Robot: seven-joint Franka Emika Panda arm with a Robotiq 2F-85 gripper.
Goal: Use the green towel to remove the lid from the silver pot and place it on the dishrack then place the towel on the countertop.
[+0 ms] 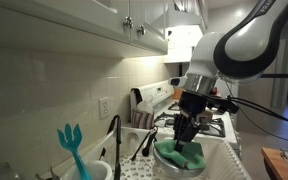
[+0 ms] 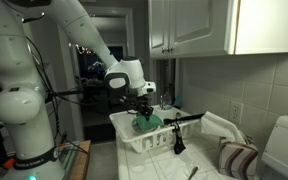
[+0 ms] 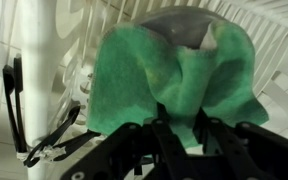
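I am clamping the green towel over the lid that rests in the dishrack, so next I open my gripper and pinch only a towel fold point(image 3: 187, 88) before I lift it off.
The green towel point(image 3: 174, 75) is draped over the pot lid, whose silvery glass shows only as a patch point(image 3: 189, 30) at the top of the wrist view. Both rest in the white dishrack point(image 3: 44, 60). My gripper point(image 3: 180, 125) is shut on a bunched fold of the towel, directly above the lid. In both exterior views the gripper point(image 1: 187, 128) point(image 2: 140, 110) hangs over the towel point(image 1: 182, 153) point(image 2: 147, 123) in the dishrack point(image 1: 219, 165) point(image 2: 124, 130). The silver pot is not identifiable.
A stove point(image 1: 209, 122) with black grates stands behind the rack. A teal fork-shaped utensil point(image 1: 72, 140) stands in a holder at the front. A black utensil point(image 2: 176, 135) lies across the rack. A striped tissue box stands on the counter. Upper cabinets point(image 2: 199, 25) hang above.
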